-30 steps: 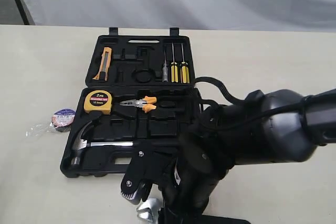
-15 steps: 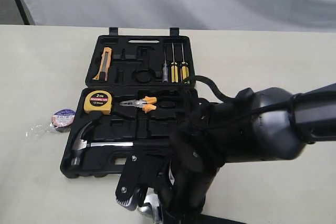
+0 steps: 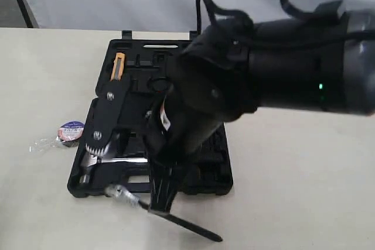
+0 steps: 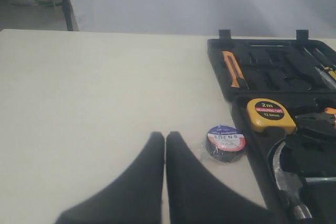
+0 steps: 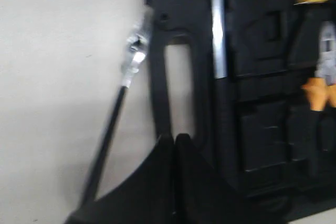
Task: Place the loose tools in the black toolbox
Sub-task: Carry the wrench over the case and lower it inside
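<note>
The robot's right gripper is shut beside the wrench's black handle, so it should open, line up over the wrench and grip the neck (image 3: 142,204) just below the wrench's silver head.
The black toolbox (image 3: 218,181) lies open on the table, and the claw hammer (image 3: 130,160) rests in its near half. The silver adjustable wrench (image 3: 120,192) lies slanted on the table in front of the box, its black handle running right. My right gripper (image 3: 159,206) points down just over that handle. In the right wrist view the right gripper (image 5: 174,139) is shut with nothing between its fingers, and the wrench (image 5: 135,56) runs beside them. The wrapped tape roll (image 4: 226,142) sits left of the box, close to my shut left gripper (image 4: 165,136).
A yellow tape measure (image 4: 269,114), orange-handled pliers (image 5: 320,90) and an orange utility knife (image 3: 118,65) sit in toolbox recesses. The bulky right arm (image 3: 281,68) hangs over the box and hides much of it. A grey backdrop stands behind the table.
The right arm rose and swung left over the toolbox while its jaws shut. The wrench now lies further left, with its head near the box's front left.
</note>
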You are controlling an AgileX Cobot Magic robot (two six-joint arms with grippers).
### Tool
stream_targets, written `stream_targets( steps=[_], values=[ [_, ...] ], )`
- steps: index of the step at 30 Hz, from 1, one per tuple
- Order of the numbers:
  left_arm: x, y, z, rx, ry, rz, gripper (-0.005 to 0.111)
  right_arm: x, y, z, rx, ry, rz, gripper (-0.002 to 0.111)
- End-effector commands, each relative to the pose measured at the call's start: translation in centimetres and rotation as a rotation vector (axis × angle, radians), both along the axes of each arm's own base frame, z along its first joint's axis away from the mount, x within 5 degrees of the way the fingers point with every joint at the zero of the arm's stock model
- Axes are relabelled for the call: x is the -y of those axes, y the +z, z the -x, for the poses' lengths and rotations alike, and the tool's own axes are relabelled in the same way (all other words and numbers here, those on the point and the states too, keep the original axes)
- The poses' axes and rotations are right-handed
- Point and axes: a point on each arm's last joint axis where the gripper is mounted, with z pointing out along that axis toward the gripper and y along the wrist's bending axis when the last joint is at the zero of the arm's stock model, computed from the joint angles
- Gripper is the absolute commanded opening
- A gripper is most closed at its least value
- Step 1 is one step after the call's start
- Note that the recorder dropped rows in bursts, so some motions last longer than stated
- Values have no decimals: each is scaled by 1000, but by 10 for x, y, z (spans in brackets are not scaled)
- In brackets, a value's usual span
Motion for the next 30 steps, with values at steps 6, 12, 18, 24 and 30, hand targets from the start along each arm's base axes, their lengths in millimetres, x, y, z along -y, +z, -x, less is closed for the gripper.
stream_targets(
  steps=[6,12,18,24,30],
  values=[
    [0,-1,2,5,1,27,1,20,14,-44,-18,-202,-108,-1],
    [0,-1,2,5,1,27,1,-5,-19,-20,-155,-107,-73,0],
    [0,-1,2,5,1,27,1,-34,-47,12,-227,8,17,28],
    [0,-1,2,5,1,27,1,-53,-72,31,-257,67,66,55],
    [0,-1,2,5,1,27,1,-62,-95,31,-269,41,58,55]
  ],
)
